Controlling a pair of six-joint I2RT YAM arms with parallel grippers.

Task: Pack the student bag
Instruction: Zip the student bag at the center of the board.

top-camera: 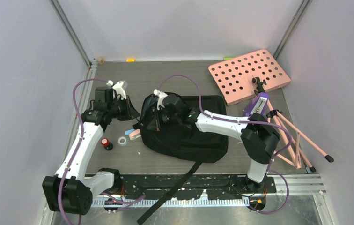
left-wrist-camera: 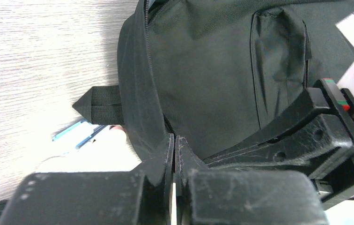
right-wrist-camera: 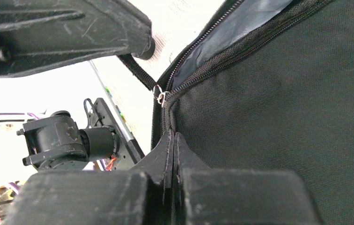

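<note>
My right gripper is pinching the zip seam by the zip pull. It should take the bag's near corner (top-camera: 148, 145) while my left gripper pulls.
The student bag (top-camera: 189, 133) lies flat in the middle of the table, black, with its zip partly undone and grey lining (right-wrist-camera: 245, 21) showing. My left gripper (top-camera: 131, 111) is at the bag's left end. Its jaws (left-wrist-camera: 175, 140) are shut, pinching the bag's rim where the zip line runs in. My right gripper (top-camera: 160, 115) sits on top of the bag close by. Its jaws (right-wrist-camera: 173, 137) are shut on the zip seam just below the metal zip pull (right-wrist-camera: 160, 96). The bag's carry loop (left-wrist-camera: 98, 105) sticks out to the left.
A small red-capped bottle (top-camera: 105, 143), a tape roll (top-camera: 122, 141) and pink and blue stationery (top-camera: 133, 133) lie left of the bag. A pink perforated board (top-camera: 249, 75) on a folding stand (top-camera: 297, 140) is at the back right. A long black strap (top-camera: 175, 187) trails over the near edge.
</note>
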